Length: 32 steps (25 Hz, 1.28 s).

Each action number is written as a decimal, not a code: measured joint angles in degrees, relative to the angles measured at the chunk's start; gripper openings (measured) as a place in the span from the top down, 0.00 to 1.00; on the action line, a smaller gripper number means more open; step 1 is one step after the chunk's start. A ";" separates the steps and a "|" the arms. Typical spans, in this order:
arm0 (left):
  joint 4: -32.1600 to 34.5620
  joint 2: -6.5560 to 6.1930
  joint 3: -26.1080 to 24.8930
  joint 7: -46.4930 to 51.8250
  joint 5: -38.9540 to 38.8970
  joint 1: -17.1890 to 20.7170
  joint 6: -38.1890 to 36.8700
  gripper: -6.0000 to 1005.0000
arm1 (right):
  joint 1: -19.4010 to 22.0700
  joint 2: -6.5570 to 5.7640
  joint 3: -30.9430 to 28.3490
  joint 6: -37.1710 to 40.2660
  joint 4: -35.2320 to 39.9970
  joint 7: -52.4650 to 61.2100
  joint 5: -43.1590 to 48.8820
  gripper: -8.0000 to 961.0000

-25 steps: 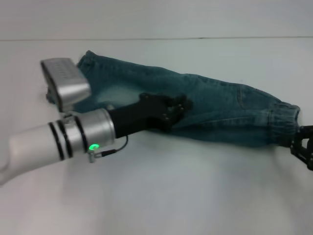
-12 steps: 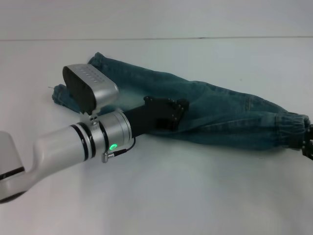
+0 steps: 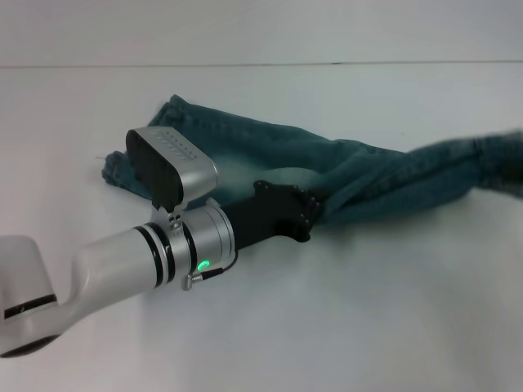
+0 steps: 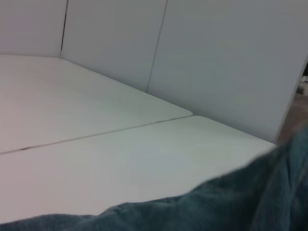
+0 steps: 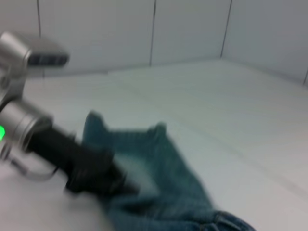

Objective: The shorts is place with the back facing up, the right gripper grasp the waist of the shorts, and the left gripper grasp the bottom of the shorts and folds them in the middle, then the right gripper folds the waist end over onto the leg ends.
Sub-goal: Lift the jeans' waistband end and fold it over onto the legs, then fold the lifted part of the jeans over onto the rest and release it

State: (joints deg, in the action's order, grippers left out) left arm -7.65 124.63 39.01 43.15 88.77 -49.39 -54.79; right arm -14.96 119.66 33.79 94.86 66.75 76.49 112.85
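The waist end, now raised off the table, will be released by my right gripper on the leg ends (image 3: pixel 170 165) (image 5: pixel 122 146) under my left wrist camera.
The blue-green denim jeans (image 3: pixel 270 155) lie folded lengthwise across the white table (image 3: pixel 368 327). The leg ends (image 3: pixel 173 110) rest at the far left, partly hidden behind my left wrist camera housing (image 3: pixel 172 167). My left gripper (image 3: pixel 306 214) sits at the near edge of the jeans around their middle, its black fingers closed against the denim. In the right wrist view the left gripper (image 5: pixel 103 180) presses on the jeans (image 5: pixel 159 163). The waist end (image 3: pixel 482 159) is raised off the table at the right and blurred. My right gripper is out of view. Denim (image 4: pixel 216 207) fills the left wrist view's lower edge.
A white wall (image 3: pixel 261 28) stands behind the table's far edge. A seam (image 4: pixel 96 134) runs across the table top. Bare table surface lies in front of the jeans and to their right.
The waist end has risen off the table and swung up at the right. The right gripper left the head view. The left arm and the jeans slid right and nearer.
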 joint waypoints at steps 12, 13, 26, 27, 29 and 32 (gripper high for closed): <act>-3.84 0.00 -1.02 -0.94 0.09 0.39 -6.10 0.96 | -14.27 -0.26 0.46 -4.27 -14.87 -4.58 -5.38 0.86; -4.49 0.00 -1.52 -1.60 0.08 0.27 -6.12 0.96 | -15.56 -0.26 0.47 -5.04 -17.08 -5.72 -5.37 0.86; -12.81 0.00 -13.20 -12.62 4.25 0.34 -0.78 0.96 | -27.13 -0.33 6.82 -12.52 -28.74 -9.08 -5.29 0.87; -13.27 0.01 -15.97 -14.36 5.65 1.28 0.22 0.96 | -27.52 -0.32 7.87 -13.20 -28.83 -9.07 -5.28 0.87; -13.42 0.02 -19.44 -16.64 6.87 3.18 0.70 0.96 | -27.89 -0.32 9.34 -14.20 -28.87 -9.06 -5.28 0.87; -10.75 -0.03 -22.67 -17.63 7.54 7.93 -1.97 0.96 | -28.41 -0.31 10.62 -14.84 -28.89 -8.70 -5.26 0.87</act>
State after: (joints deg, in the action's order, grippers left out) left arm -18.40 124.60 16.33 25.53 96.31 -41.46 -56.75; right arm -43.37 119.35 44.42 80.01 37.86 67.78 107.59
